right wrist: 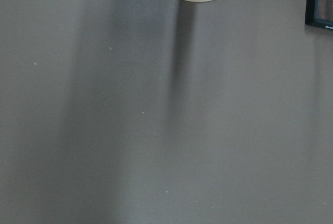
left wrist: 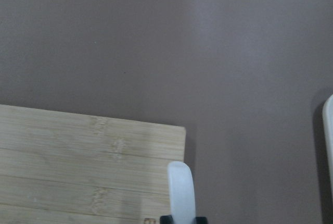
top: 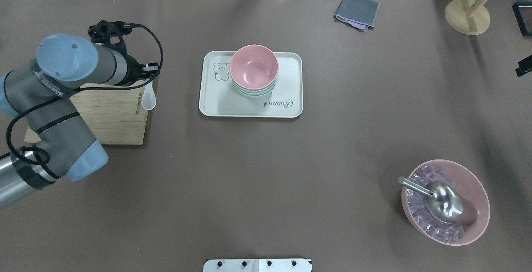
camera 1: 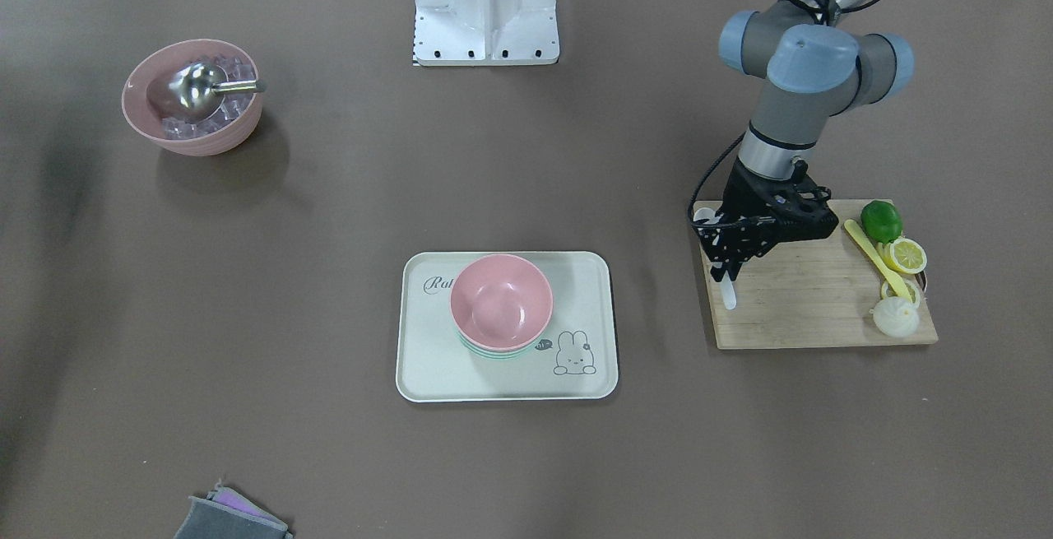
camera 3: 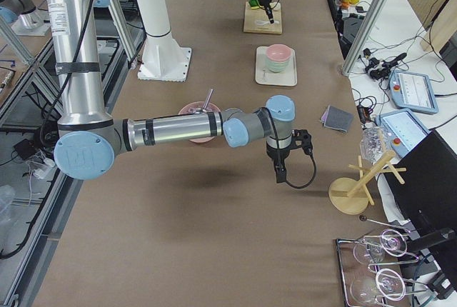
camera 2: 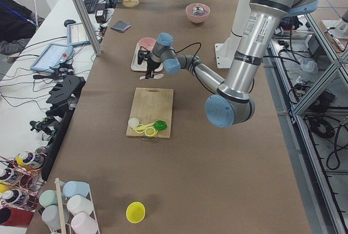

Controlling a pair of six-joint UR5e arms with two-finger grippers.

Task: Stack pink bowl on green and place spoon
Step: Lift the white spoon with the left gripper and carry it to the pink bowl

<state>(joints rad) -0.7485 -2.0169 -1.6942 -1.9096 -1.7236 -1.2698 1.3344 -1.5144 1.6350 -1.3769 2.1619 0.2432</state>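
Note:
Next, I release the white spoon from my left gripper inside the stacked pink bowl [camera 1: 527, 321], with the spoon's handle over the pink bowl's rim toward the rabbit.
The pink bowl [camera 1: 500, 300] sits nested on the green bowl [camera 1: 494, 352], of which only the rim shows, on the cream rabbit tray [camera 1: 428, 358]. The stack also shows in the overhead view [top: 253, 66]. My left gripper [camera 1: 728, 271] is shut on a white spoon [top: 149, 99] and holds it above the right end of the wooden cutting board [camera 1: 806, 308]. The spoon's handle end shows in the left wrist view [left wrist: 182, 193]. My right gripper [camera 3: 278, 175] hangs over bare table near the wooden stand; I cannot tell whether it is open or shut.
The cutting board carries a lime [camera 1: 881, 220], lemon slices, a yellow knife and an onion. A large pink bowl of ice with a metal scoop [top: 444, 201] stands far from the tray. A grey cloth [top: 356, 10] and a wooden stand [top: 467, 14] lie at the far side.

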